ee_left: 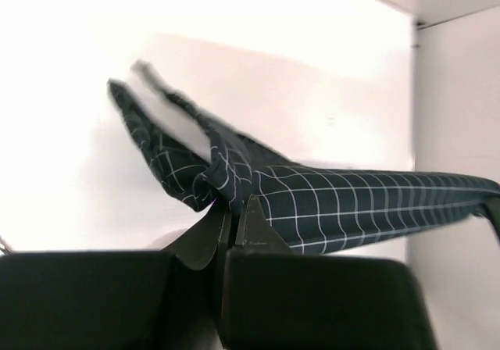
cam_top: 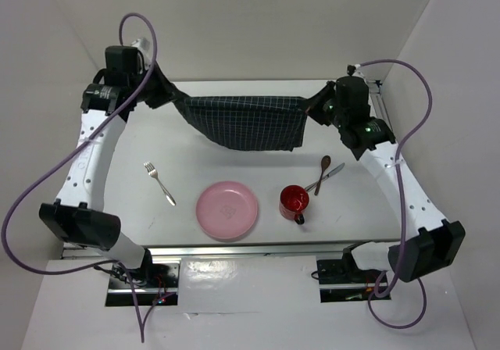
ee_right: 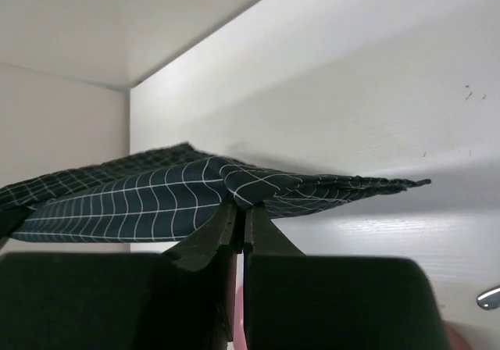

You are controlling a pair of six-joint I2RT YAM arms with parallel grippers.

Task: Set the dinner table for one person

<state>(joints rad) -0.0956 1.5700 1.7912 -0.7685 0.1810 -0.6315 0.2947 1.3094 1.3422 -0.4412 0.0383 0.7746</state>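
Note:
Next, I release the dark navy checked cloth from my left gripper on the white dinner table (cam_top: 233, 137), beyond the pink plate.
A dark navy checked cloth (cam_top: 242, 121) hangs stretched between my two grippers above the far part of the white dinner table (cam_top: 180, 151). My left gripper (cam_top: 173, 98) is shut on its left corner; the wrist view shows the cloth (ee_left: 351, 201) pinched at the fingertips (ee_left: 254, 209). My right gripper (cam_top: 312, 102) is shut on its right corner, with the cloth (ee_right: 156, 198) bunched at the fingertips (ee_right: 258, 221). A pink plate (cam_top: 226, 209), a red mug (cam_top: 294, 201), a fork (cam_top: 159, 183), a wooden spoon (cam_top: 321, 170) and a knife (cam_top: 331, 172) lie on the table.
White walls enclose the table at the back and both sides. Purple cables loop from each arm. The metal rail (cam_top: 250, 248) runs along the near edge by the arm bases.

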